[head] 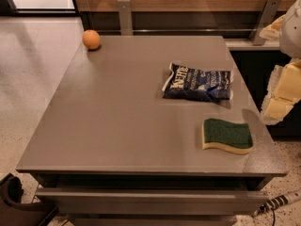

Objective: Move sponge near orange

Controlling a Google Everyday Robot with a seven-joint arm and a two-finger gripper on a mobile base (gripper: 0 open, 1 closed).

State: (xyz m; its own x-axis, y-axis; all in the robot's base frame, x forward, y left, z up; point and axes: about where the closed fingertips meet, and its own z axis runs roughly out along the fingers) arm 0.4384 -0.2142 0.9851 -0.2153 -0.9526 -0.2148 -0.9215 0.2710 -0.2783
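Note:
The robot's gripper will close on the short end of the sponge (247, 137), the one that is farthest from the orange.
The sponge (227, 135) lies flat near the table's front right corner, dark green top up over pale yellow foam. The orange (91, 39) sits at the far left corner of the table, far from the sponge. My gripper (281, 94) hangs at the right edge of the view, just beyond the table's right side, above and to the right of the sponge and not touching it. It holds nothing that I can see.
A dark blue chip bag (197, 83) lies on the grey table (117, 107) between the sponge and the far edge, right of centre. A wall rail with metal brackets runs behind the table. A cable lies on the floor at the front right.

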